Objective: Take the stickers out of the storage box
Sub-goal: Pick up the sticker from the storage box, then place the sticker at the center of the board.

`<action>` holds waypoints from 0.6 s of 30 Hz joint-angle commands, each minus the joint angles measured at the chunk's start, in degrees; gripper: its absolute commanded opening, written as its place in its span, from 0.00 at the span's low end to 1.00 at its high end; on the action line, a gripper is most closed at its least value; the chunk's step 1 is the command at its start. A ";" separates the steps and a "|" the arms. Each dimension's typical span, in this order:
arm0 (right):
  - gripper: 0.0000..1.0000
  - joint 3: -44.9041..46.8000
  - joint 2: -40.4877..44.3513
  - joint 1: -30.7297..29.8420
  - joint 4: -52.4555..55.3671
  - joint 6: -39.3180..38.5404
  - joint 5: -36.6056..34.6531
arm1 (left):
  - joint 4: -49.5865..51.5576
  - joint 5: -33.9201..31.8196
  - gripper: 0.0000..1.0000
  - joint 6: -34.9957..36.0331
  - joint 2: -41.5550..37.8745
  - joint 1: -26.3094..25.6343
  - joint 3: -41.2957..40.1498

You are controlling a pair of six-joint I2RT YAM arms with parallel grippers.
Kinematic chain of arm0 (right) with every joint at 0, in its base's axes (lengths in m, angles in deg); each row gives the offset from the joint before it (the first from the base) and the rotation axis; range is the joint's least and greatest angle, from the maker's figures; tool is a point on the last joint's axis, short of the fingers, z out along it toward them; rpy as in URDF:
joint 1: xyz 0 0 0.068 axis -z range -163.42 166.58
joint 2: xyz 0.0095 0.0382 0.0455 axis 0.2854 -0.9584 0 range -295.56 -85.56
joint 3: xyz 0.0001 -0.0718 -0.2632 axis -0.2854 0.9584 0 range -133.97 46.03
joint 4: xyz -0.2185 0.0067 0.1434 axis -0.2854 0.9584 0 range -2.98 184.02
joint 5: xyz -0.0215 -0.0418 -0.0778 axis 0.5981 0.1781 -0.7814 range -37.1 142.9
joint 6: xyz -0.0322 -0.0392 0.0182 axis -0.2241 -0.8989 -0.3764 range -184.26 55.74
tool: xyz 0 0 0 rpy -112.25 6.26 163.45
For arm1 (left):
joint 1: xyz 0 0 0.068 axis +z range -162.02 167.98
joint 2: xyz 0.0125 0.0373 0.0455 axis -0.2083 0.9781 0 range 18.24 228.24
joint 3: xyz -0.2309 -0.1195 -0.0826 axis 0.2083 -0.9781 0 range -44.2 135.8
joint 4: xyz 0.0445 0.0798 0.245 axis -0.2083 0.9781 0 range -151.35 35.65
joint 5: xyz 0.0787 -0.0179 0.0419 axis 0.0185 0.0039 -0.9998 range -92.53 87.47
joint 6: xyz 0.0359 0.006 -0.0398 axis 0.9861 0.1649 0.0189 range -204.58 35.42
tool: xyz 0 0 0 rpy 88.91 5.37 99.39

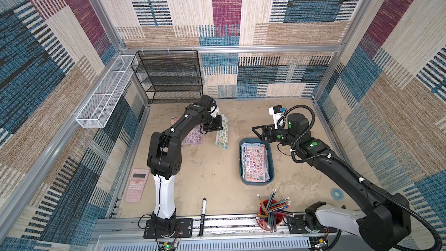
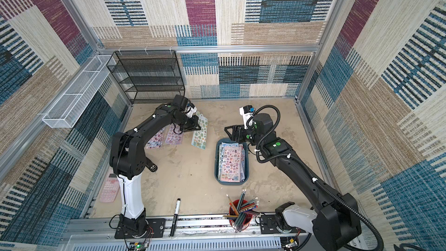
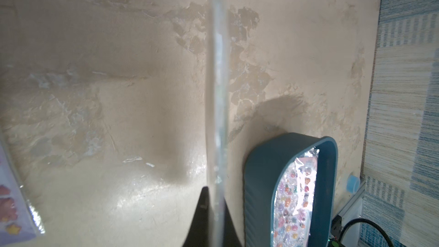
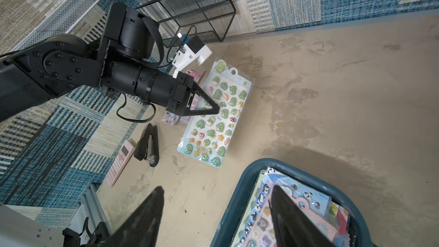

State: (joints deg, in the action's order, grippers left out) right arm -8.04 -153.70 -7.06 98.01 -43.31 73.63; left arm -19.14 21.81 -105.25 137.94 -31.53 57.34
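The robot's left gripper will release the pale green sticker sheet on the bare table [image 1: 216,131] [image 3: 105,141] close beside the purple sheet.
The teal storage box [image 1: 243,165] [image 2: 216,165] sits right of centre and holds a stack of stickers [image 1: 257,162] [image 2: 231,162], a pink sheet on top. My left gripper [image 1: 218,125] [image 3: 215,193] is shut on the side edge of a pale green dinosaur sticker sheet [image 1: 222,136] [image 4: 213,124], which the left wrist view shows edge-on [image 3: 217,91]. Its near end is at or just above the table. Two more sheets [image 2: 173,136] lie under the left arm. My right gripper [image 1: 255,130] [image 4: 217,193] hangs open over the box's far end, one finger above the stickers, the other outside the rim [image 4: 237,198].
A pink calculator [image 1: 136,184] and a black stapler [image 4: 147,143] lie at the left. A marker [image 1: 202,216] and a red cup of pencils [image 1: 270,211] are at the front edge. A black mesh rack [image 1: 169,76] and a white wire basket [image 1: 103,92] stand at the back left.
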 commanded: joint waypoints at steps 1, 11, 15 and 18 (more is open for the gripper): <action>0.72 0.35 0.29 0.00 -0.02 -0.47 -1.09 | 0.38 0.53 0.00 0.71 3.12 0.52 2.22; 0.75 1.37 -0.09 0.04 -0.29 0.45 -1.50 | 1.09 0.46 0.00 0.70 11.87 3.15 7.79; 0.75 1.59 -0.41 0.03 -0.73 1.24 -1.29 | 2.33 0.62 0.00 1.55 14.77 3.71 10.27; 0.75 1.96 -0.48 0.00 -0.95 1.70 -1.30 | 3.38 0.26 0.00 2.03 16.56 3.86 12.21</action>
State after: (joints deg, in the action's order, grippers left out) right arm -6.33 -154.03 -7.04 98.49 -42.55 72.43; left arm -17.89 21.87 -104.88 153.39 -27.90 68.20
